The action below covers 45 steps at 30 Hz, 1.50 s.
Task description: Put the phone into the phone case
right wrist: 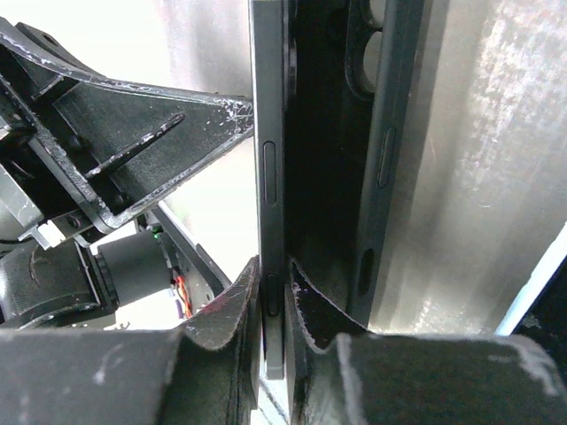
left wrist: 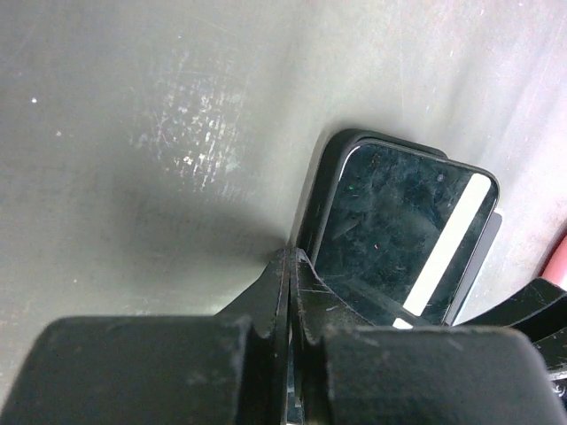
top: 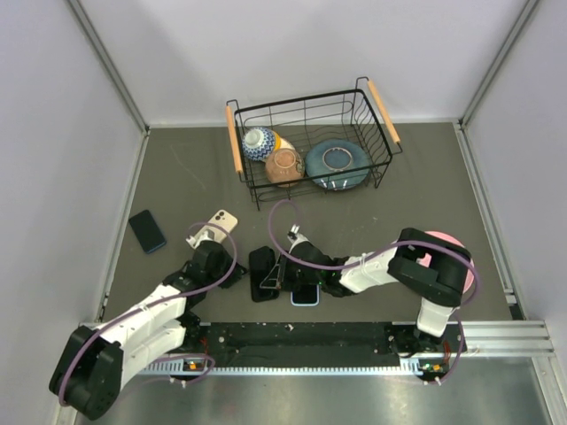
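The black phone's side edge stands clear of the case's side, so my left gripper should open and clasp the opposite case rim [left wrist: 321, 195] and phone edge together.
The black phone [left wrist: 399, 226] lies glossy side up, partly in the black phone case [left wrist: 326, 181]. In the top view the two show as one dark shape [top: 262, 273] at the near middle of the table. My left gripper [left wrist: 292, 258] is shut at the case's left long side, both fingers together against the rim. My right gripper [right wrist: 276, 270] is shut on the phone's side edge [right wrist: 268, 168]. It holds that edge a gap apart from the case wall [right wrist: 390, 150]. From above, the left gripper [top: 239, 271] and the right gripper [top: 282, 273] flank the case.
A wire basket [top: 234, 137] at the back holds bowls and a blue plate [top: 337, 164]. A dark blue phone [top: 147, 231] lies at the left, a cream case [top: 223, 221] by the left arm, a pale-edged phone [top: 304, 297] under the right arm, and a pink object [top: 447, 241] behind it.
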{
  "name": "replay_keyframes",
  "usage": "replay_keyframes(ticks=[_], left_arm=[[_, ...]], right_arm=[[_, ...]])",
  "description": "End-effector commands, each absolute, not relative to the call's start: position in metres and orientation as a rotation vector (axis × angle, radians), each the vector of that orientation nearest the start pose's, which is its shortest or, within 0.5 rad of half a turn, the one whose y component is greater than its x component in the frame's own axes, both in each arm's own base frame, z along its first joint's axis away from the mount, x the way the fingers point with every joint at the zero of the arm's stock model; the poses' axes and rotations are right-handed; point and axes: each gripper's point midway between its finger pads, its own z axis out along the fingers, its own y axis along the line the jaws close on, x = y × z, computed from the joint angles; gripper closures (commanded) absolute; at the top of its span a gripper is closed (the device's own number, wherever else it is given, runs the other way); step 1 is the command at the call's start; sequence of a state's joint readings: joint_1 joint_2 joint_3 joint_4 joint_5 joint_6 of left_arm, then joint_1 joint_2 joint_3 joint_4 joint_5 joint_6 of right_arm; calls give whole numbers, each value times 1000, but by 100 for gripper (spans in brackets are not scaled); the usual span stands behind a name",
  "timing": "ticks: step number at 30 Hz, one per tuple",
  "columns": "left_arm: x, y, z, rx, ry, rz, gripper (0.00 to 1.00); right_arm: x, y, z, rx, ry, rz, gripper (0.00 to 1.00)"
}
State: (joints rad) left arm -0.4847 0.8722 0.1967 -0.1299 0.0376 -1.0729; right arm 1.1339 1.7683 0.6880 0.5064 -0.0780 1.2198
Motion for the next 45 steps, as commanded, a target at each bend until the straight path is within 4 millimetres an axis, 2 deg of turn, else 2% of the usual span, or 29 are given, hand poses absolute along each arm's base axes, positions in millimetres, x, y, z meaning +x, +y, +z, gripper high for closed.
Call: replay_keyframes(ticks=[1, 3, 4, 5, 9, 10, 11, 14, 15, 17, 19, 22, 25, 28, 35, 41, 45], left_arm=[[153, -158, 0, -676, 2572, -815, 100], [156, -155, 5, -663, 2561, -792, 100], [160, -156, 11, -655, 2544, -793, 100], [162, -155, 14, -630, 2537, -782, 100], [178, -147, 39, -552, 2471, -701, 100], [184, -143, 47, -546, 2447, -666, 97], [186, -143, 52, -510, 2441, -659, 88], [197, -140, 67, -461, 2395, -625, 70], [198, -141, 69, -446, 2396, -624, 60], [201, -143, 74, -411, 2392, -628, 54], [202, -144, 72, -390, 2401, -624, 50], [205, -146, 66, -368, 2412, -615, 49], [204, -157, 62, -331, 2445, -668, 49], [206, -161, 58, -321, 2465, -673, 49], [210, -159, 43, -328, 2505, -619, 50], [213, -159, 36, -338, 2510, -606, 51], [209, -160, 30, -344, 2539, -609, 52]], right_arm=[[142, 426, 26, 96, 2527, 1280, 86], [144, 423, 32, 84, 2520, 1263, 82], [144, 417, 28, 63, 2534, 1207, 81], [147, 418, 39, 59, 2515, 1208, 78], [151, 407, 52, 33, 2506, 1119, 70], [154, 406, 56, 26, 2495, 1100, 68], [153, 401, 53, 15, 2517, 1059, 65], [158, 398, 63, -4, 2503, 1020, 57], [157, 396, 63, -18, 2510, 1000, 54], [160, 397, 69, -44, 2498, 984, 50], [162, 396, 71, -75, 2496, 950, 48], [167, 398, 70, -126, 2491, 911, 46], [170, 399, 66, -169, 2508, 876, 43], [175, 399, 63, -203, 2501, 844, 37], [184, 399, 56, -240, 2503, 815, 28], [189, 403, 49, -283, 2508, 797, 26], [184, 409, 44, -301, 2526, 832, 26]])
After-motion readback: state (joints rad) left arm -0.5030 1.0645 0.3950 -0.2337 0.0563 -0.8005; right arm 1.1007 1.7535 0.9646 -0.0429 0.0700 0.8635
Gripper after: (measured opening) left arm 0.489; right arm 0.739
